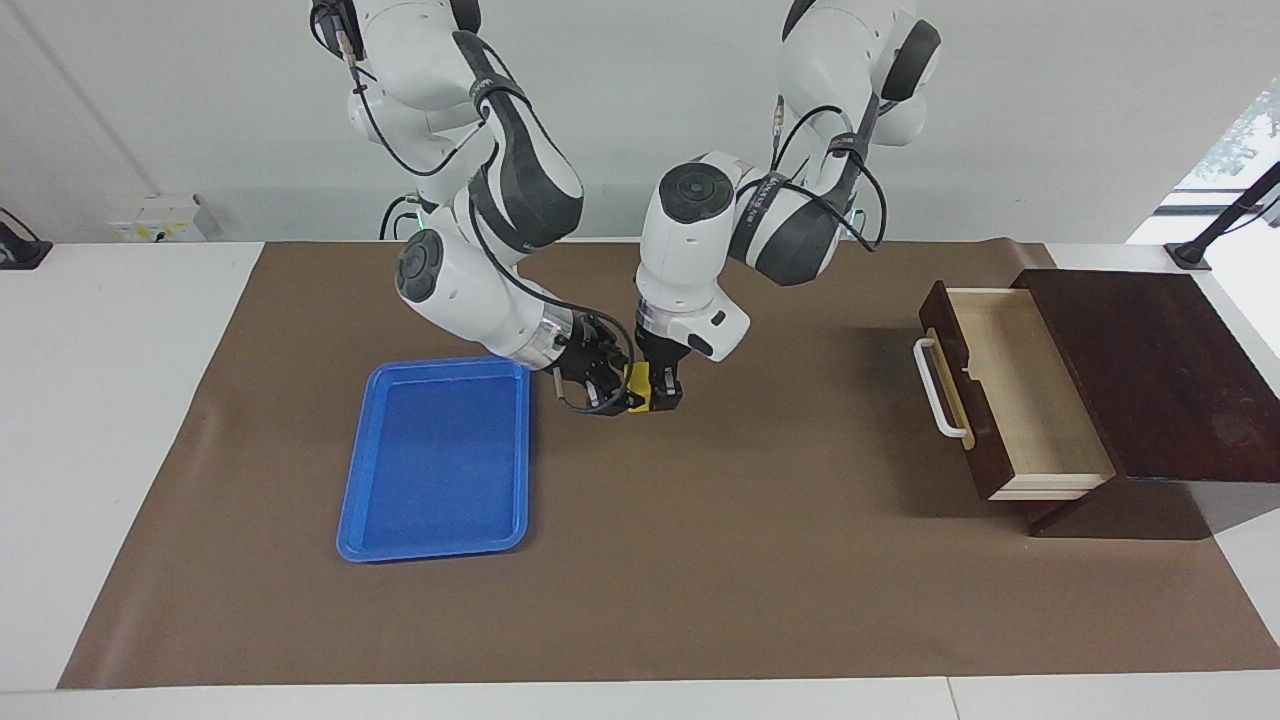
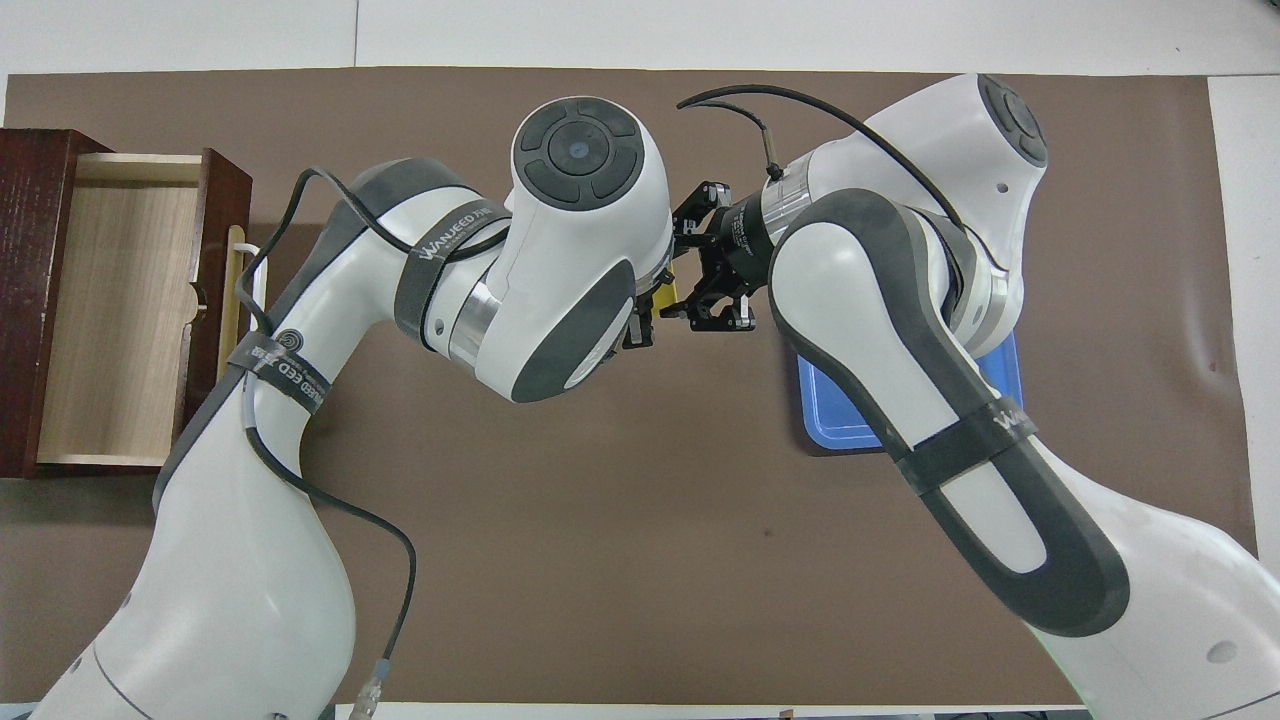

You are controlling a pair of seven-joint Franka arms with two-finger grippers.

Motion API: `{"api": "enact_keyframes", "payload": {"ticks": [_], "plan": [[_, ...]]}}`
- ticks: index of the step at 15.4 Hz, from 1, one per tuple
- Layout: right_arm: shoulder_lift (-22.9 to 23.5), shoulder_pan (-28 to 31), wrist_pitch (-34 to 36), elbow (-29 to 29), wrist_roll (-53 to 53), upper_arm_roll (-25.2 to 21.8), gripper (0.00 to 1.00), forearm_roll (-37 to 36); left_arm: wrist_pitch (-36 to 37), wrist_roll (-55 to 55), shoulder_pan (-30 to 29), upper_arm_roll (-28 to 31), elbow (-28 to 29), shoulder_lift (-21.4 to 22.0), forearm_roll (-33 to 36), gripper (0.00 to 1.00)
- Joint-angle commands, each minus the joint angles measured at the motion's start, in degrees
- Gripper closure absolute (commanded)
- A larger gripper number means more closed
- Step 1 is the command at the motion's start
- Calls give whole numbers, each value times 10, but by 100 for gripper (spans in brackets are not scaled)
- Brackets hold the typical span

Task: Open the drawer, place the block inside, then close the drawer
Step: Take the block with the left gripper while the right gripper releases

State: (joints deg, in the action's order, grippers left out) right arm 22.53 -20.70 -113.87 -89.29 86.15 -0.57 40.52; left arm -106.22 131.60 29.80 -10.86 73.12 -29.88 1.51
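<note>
Next, I release the yellow block with my left gripper on the middle of the open drawer's pale bottom [image 2: 136, 326].
The small yellow block [image 1: 640, 399] hangs in the air over the brown mat, between the blue tray and the drawer. My right gripper [image 1: 612, 390] reaches in sideways from the tray's side and is open, having let go of it. My left gripper [image 1: 662, 392] points down right at the block, on its drawer side, holding it. In the overhead view only a sliver of the block [image 2: 665, 296] shows between the two hands. The dark wooden drawer [image 1: 1020, 390] stands pulled open at the left arm's end, its pale inside bare; it also shows in the overhead view [image 2: 110, 300].
A flat blue tray [image 1: 435, 460] lies on the mat toward the right arm's end, with nothing in it. The drawer's white bar handle [image 1: 935, 390] faces the middle of the table. The dark box [image 1: 1150, 370] holds the drawer.
</note>
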Motion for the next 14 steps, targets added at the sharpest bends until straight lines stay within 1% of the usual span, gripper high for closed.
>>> {"api": "enact_keyframes", "payload": {"ticks": [1, 2, 4, 5, 6, 7, 9, 11, 14], "plan": [[-12, -1, 1, -11, 17, -4, 10, 10, 25, -5, -37, 11, 6, 42, 0, 100], [-13, 0, 2, -10, 23, -4, 0, 10, 36, -9, -52, 10, 6, 52, 0, 100], [-17, 5, 6, -11, 28, -4, 0, 10, 81, -32, -76, 8, 4, 60, 1, 100], [-18, 5, 6, -11, 28, -5, 0, 10, 114, -66, -87, 8, 3, 61, 1, 100], [-19, 6, 6, -11, 28, -5, 0, 10, 140, -104, -98, 8, 4, 67, 1, 100], [-19, 7, 7, -11, 27, -7, 0, 9, 160, -154, -116, 13, 4, 82, -1, 100], [-25, 20, 22, -10, 18, -11, 0, -1, 183, -251, -174, 14, 8, 106, -12, 100], [-40, 50, 45, -9, -21, -10, 0, -31, 202, -331, -232, 14, 7, 113, -13, 100], [-68, 91, 113, -5, -146, -11, 0, -107, 200, -432, -313, 14, 8, 117, -12, 100]]}}
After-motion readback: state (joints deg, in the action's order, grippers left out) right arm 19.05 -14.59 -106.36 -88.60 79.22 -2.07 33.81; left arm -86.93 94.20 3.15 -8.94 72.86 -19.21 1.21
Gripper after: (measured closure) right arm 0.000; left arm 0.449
